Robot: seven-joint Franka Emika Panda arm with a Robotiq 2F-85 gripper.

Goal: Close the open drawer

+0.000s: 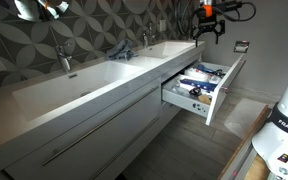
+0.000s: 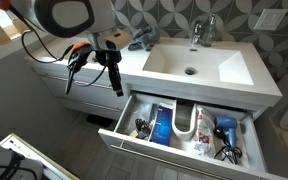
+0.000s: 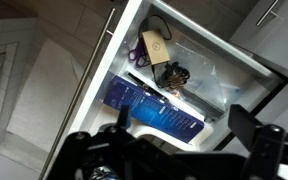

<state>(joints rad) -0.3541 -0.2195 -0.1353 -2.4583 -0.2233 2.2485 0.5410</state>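
Next, my gripper needs to go down toward the top edge (image 1: 227, 82) (image 3: 104, 68) of the open drawer's front, beside its bar handle, and close its empty fingers on the way.
The open drawer (image 1: 217, 98) is pulled out of the vanity under the sink in both exterior views (image 2: 169, 158). It has a pale grey front with a slim bar handle and a white inner box. Inside lie a blue-and-white box (image 3: 154, 110), a hair dryer (image 2: 224, 128) and other clutter. My gripper (image 2: 93, 76) is open and empty. It hangs in the air above and beside the drawer's front corner, touching nothing, and also shows in an exterior view (image 1: 210, 31). In the wrist view my gripper (image 3: 184, 122) looks down into the drawer (image 3: 102, 62).
A long white sink top (image 1: 94, 80) with faucets (image 2: 204, 30) runs above the drawer. Wider grey drawer fronts (image 1: 84, 135) with long bar handles sit beside it. The robot base (image 1: 284, 125) stands near the drawer's front. Patterned wall tiles are behind.
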